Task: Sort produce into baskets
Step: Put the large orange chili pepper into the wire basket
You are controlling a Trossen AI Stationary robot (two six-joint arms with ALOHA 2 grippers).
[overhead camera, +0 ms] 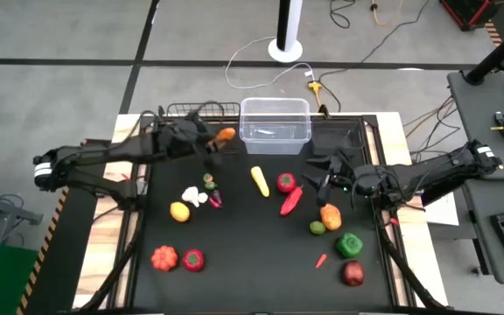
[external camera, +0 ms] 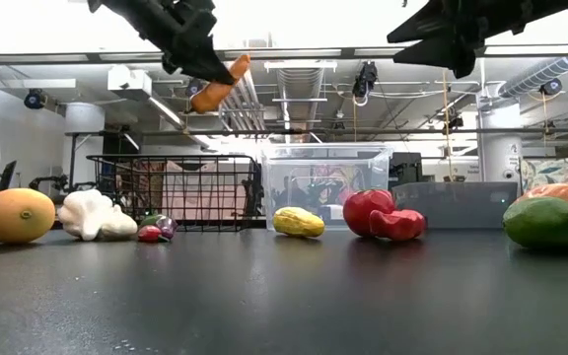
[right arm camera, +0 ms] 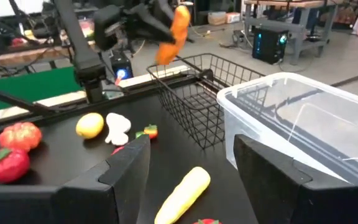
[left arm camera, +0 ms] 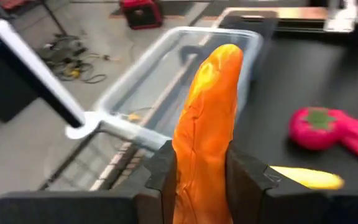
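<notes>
I should let go of the orange chili pepper with my left gripper inside the black wire basket (overhead camera: 204, 131) next to the clear plastic bin.
My left gripper (overhead camera: 210, 140) is shut on an orange chili pepper, held high over the table beside the black wire basket (overhead camera: 201, 112) and the clear plastic bin (overhead camera: 275, 123). My right gripper (overhead camera: 322, 171) is open and empty above the table's right side, near an orange fruit (overhead camera: 330, 215). Loose produce lies on the table: yellow corn (overhead camera: 259, 179), a red tomato (overhead camera: 285, 182), a red chilli (overhead camera: 290, 201), white garlic (overhead camera: 194, 196), a green pepper (overhead camera: 349, 244). The low dark tray (external camera: 452, 202) shows behind the red pieces in the low view. My left gripper pinches the orange chili pepper's lower part (left arm camera: 199, 168) between its two fingers (left arm camera: 164, 171), one on each side. The orange chili pepper runs lengthwise out past the fingertips. It is lifted clear of the table and slants upward in the low view (external camera: 218, 87).
A yellow round fruit (overhead camera: 179, 211), an orange pumpkin (overhead camera: 164, 257), a red tomato (overhead camera: 192, 259), a small red chilli (overhead camera: 321, 260) and a dark red fruit (overhead camera: 352, 273) lie nearer the front edge. Small dark pieces (overhead camera: 211, 188) lie by the garlic.
</notes>
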